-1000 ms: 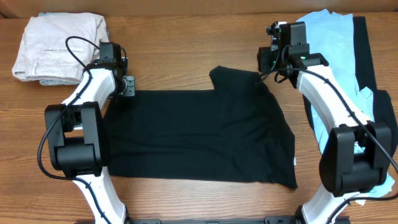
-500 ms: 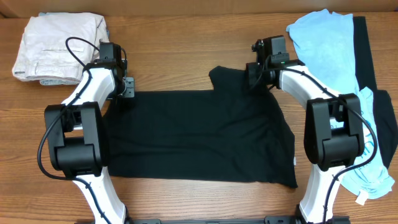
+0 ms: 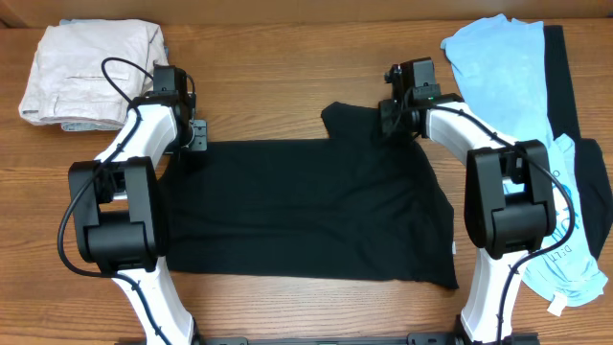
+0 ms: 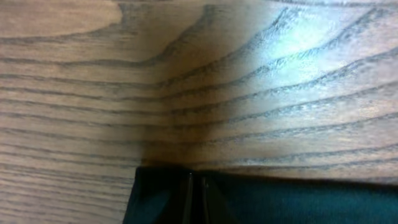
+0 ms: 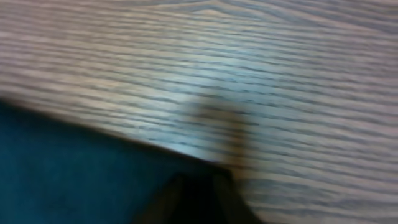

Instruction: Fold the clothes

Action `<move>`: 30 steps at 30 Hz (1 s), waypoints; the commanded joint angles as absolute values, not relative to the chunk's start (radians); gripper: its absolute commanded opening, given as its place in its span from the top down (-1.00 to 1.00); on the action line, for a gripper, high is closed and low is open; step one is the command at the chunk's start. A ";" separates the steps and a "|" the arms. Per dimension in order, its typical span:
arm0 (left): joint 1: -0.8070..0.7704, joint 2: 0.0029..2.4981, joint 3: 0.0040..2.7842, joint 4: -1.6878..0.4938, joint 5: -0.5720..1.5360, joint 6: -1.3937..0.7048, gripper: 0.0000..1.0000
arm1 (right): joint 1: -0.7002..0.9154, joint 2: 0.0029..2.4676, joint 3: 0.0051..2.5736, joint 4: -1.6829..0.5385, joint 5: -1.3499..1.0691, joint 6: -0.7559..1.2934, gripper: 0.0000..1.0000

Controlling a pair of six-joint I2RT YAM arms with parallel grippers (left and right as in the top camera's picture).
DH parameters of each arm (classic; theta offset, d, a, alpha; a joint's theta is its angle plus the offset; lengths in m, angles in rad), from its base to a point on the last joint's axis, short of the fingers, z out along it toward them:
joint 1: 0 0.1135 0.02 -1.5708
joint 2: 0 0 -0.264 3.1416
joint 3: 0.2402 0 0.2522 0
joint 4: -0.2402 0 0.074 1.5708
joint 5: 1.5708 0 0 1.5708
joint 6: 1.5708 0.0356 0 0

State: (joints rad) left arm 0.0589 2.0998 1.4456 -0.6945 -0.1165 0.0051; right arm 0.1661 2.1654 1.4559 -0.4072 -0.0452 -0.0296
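Observation:
The black T-shirt's flap sticks out past the T-shirt's far edge beside my right gripper. I need to open that gripper and grab the cloth (image 3: 368,113) by the flap before folding.
The black T-shirt (image 3: 306,206) lies spread flat in the middle of the table, with a small white tag (image 3: 453,251) at its right edge. My left gripper (image 3: 196,136) is at its far left corner, and in the left wrist view the fingers (image 4: 194,180) are pinched shut on the black cloth edge (image 4: 298,202). My right gripper (image 3: 391,117) is at the far right corner by the sleeve. In the blurred right wrist view its fingers (image 5: 199,183) are closed at the black cloth's corner (image 5: 62,168).
A folded white garment (image 3: 91,72) lies at the far left. A light blue T-shirt (image 3: 498,67) and a black garment (image 3: 560,77) lie at the far right, with another light blue printed T-shirt (image 3: 565,249) at the near right.
My right arm has come down to the black T-shirt's far right corner. The left arm and the black T-shirt have not moved.

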 commanded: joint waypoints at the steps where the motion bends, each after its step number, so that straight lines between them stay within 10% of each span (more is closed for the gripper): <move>1: 0.069 2.158 1.424 -0.741 -0.124 -0.004 0.92 | 0.167 2.199 1.473 -0.436 -0.008 -0.027 0.84; 8: 0.070 2.158 1.493 -0.805 -0.131 -0.005 0.92 | 0.167 2.197 1.615 -0.603 -0.009 -0.027 0.84; 10: 0.071 2.158 1.520 -0.820 -0.131 -0.005 0.92 | 0.167 2.197 1.660 -0.632 -0.009 -0.027 -0.08; 12: 0.071 2.158 1.543 -0.831 -0.130 -0.005 0.92 | 0.168 2.197 1.687 -0.633 -0.014 -0.028 -0.25; 30: 0.071 2.158 1.557 -0.830 -0.130 -0.008 0.92 | 0.293 2.305 1.690 -0.591 0.052 -0.128 -0.38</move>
